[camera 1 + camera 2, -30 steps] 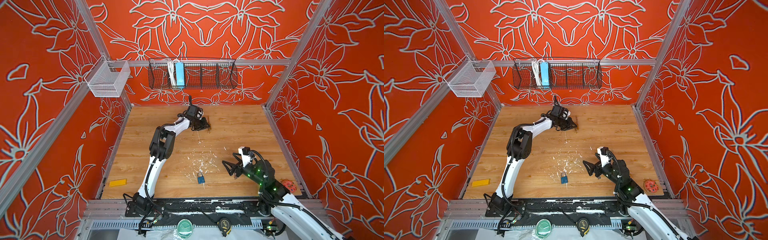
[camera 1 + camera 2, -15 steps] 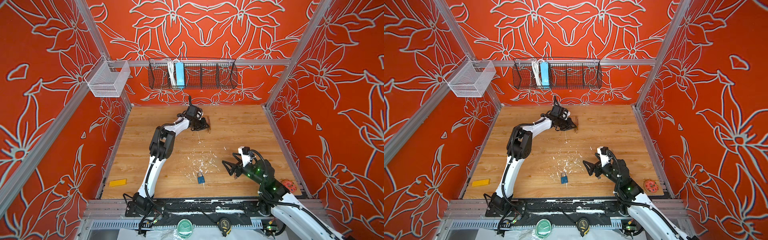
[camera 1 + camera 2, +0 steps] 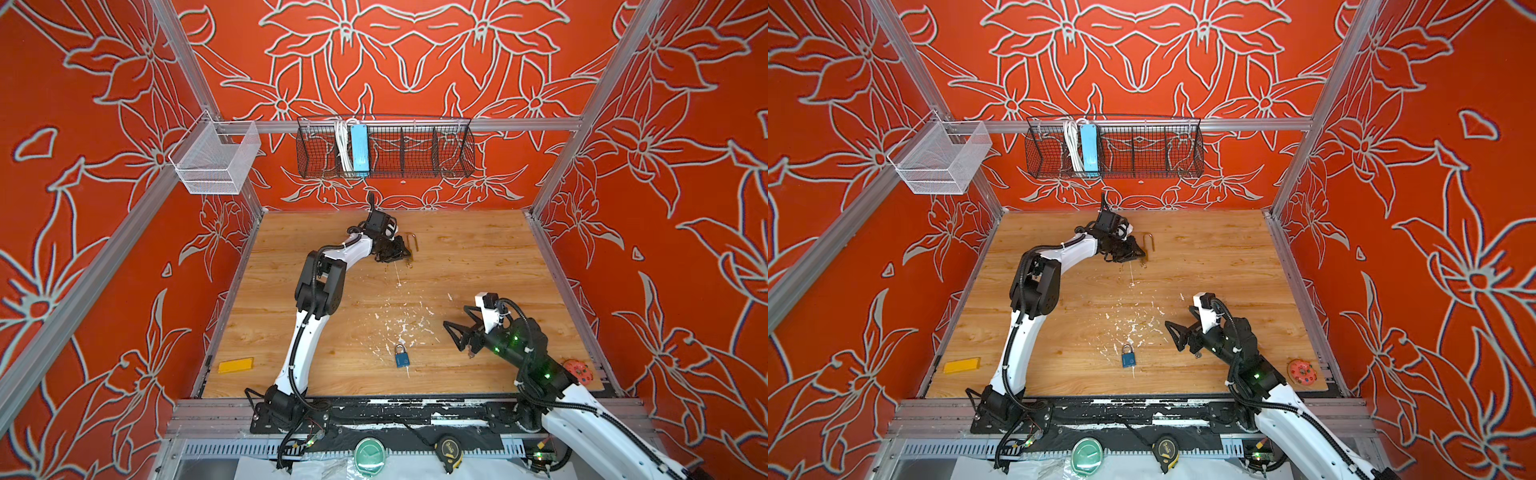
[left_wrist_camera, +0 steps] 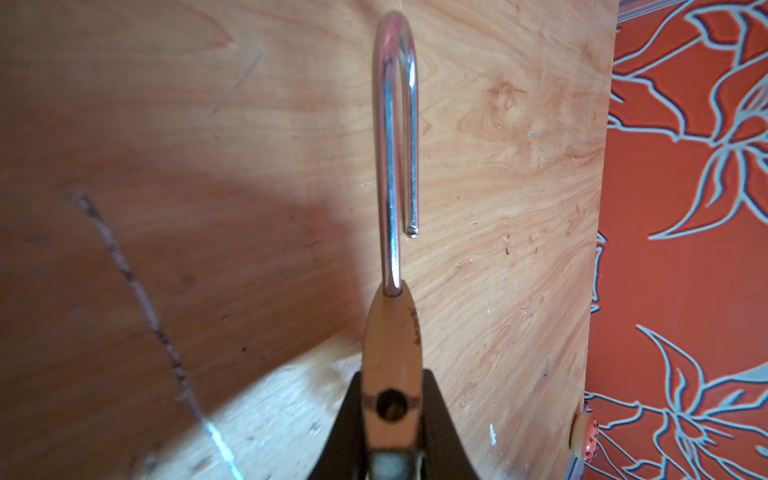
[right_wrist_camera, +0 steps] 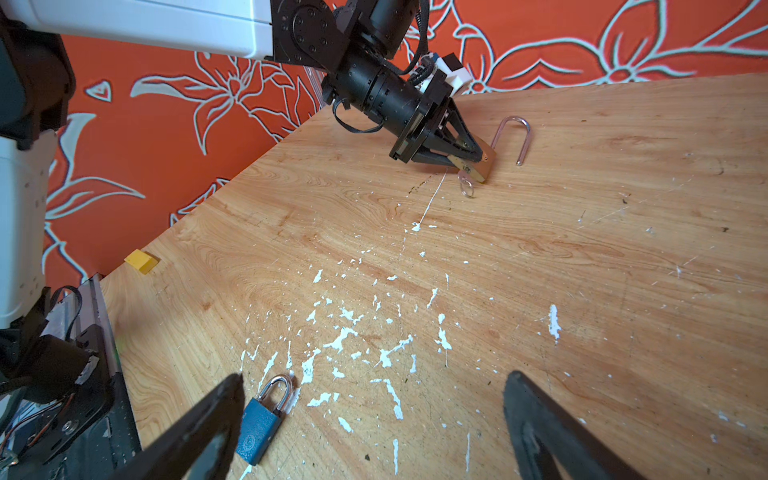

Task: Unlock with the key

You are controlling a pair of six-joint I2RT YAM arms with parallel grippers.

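Next, I release the brass padlock from my left gripper on the wood (image 3: 404,254) (image 4: 308,300) next to the far end of the thin white streak.
At the far middle of the wooden table, my left gripper (image 3: 400,249) (image 3: 1136,251) (image 5: 473,151) (image 4: 390,409) is shut on the body of a brass padlock (image 4: 392,345) (image 5: 487,161). Its long silver shackle (image 4: 390,124) (image 5: 515,133) (image 3: 414,241) has one leg free of the body. A small key ring (image 5: 467,188) hangs under that lock, and the key itself is mostly hidden. A blue padlock (image 3: 402,356) (image 3: 1128,356) (image 5: 259,419) with its shackle in lies flat near the front. My right gripper (image 3: 453,332) (image 3: 1173,332) (image 5: 374,378) stands open just right of it, holding nothing.
A yellow block (image 3: 235,365) (image 5: 141,261) lies at the front left edge and a round orange piece (image 3: 575,370) at the front right. A black wire basket (image 3: 384,145) and a white mesh basket (image 3: 216,160) hang on the walls. White paint flecks mark the table's middle.
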